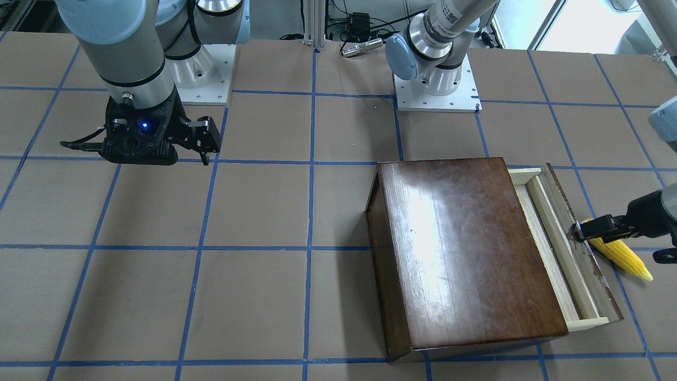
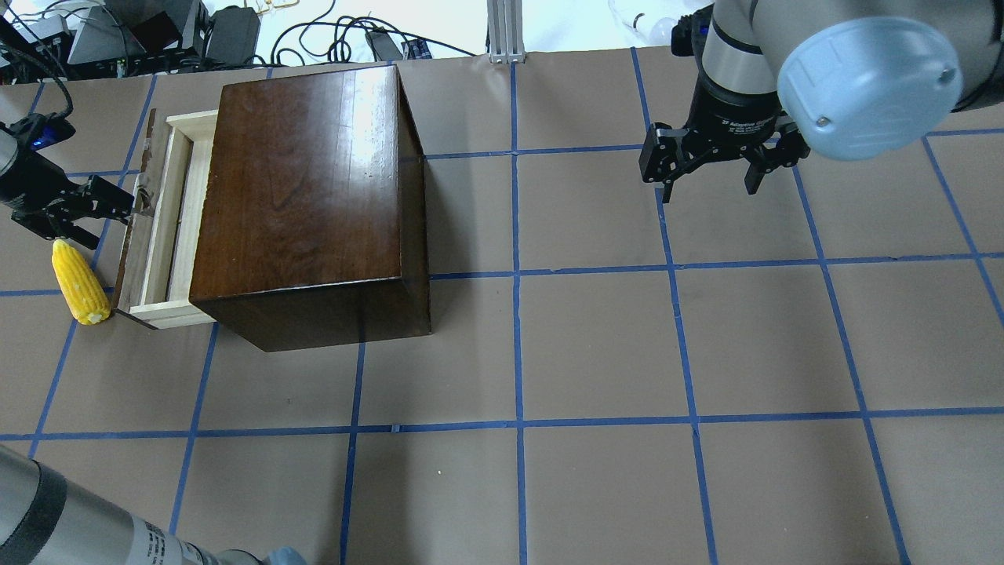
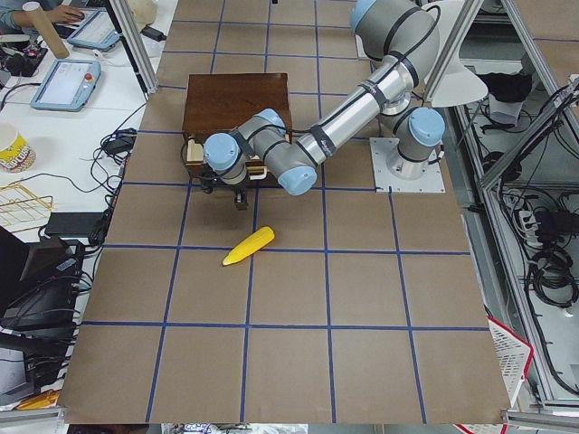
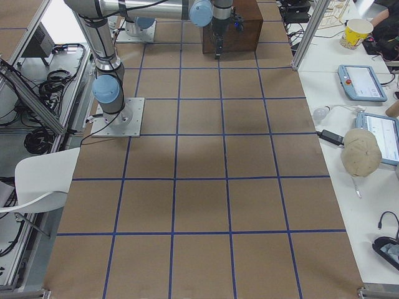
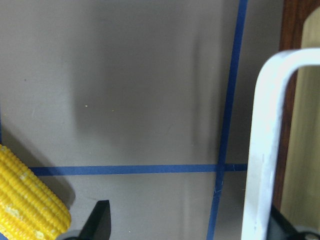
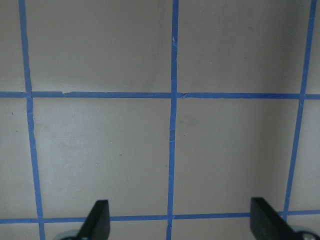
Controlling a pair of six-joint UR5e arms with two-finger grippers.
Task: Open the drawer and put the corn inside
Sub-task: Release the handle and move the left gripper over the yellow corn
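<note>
The drawer is already open, so my left gripper lets go of the silver drawer handle next and closes on the middle of the yellow corn (image 1: 615, 250).
The glossy dark-brown box (image 2: 306, 196) stands at the table's left, and its pale wood drawer (image 2: 179, 227) is pulled partly out. My left gripper (image 2: 118, 208) is open at the drawer's dark front panel. In the left wrist view the silver drawer handle (image 5: 262, 150) stands between the fingers, close to the right finger. The yellow corn (image 2: 78, 282) lies on the table just outside the drawer front, beside my left gripper (image 1: 579, 233). It also shows in the left wrist view (image 5: 30, 205). My right gripper (image 2: 710, 184) is open and empty above bare table, far from the box.
The table is brown with blue tape gridlines. The two arm bases (image 1: 436, 90) stand at the robot's edge. Cables and electronics (image 2: 235, 35) lie beyond the far edge. Operator desks with tablets (image 3: 63, 81) flank the table's end.
</note>
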